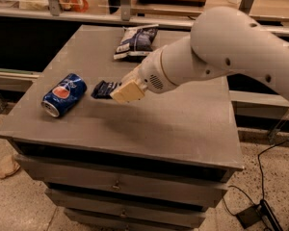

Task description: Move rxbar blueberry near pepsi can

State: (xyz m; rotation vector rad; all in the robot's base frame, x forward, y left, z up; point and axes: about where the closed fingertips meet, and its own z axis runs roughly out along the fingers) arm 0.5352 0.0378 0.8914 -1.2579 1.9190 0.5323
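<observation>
The gripper will release the rxbar blueberry on the grey cabinet top close beside the pepsi can (90, 104), facing my arm.
The pepsi can (64, 94) lies on its side at the left of the grey cabinet top (164, 124). The rxbar blueberry (103, 89), a small dark navy wrapper, is held just right of the can, a little above the surface. My gripper (123, 90) with tan fingers is shut on the bar's right end, reaching in from the right on the big white arm (221, 47). The gripper covers part of the bar.
A crinkled blue-and-white chip bag (136, 41) lies at the back of the top. Shelving with items runs behind. Drawers front the cabinet below. A black cable and box (257, 214) lie on the floor at the right.
</observation>
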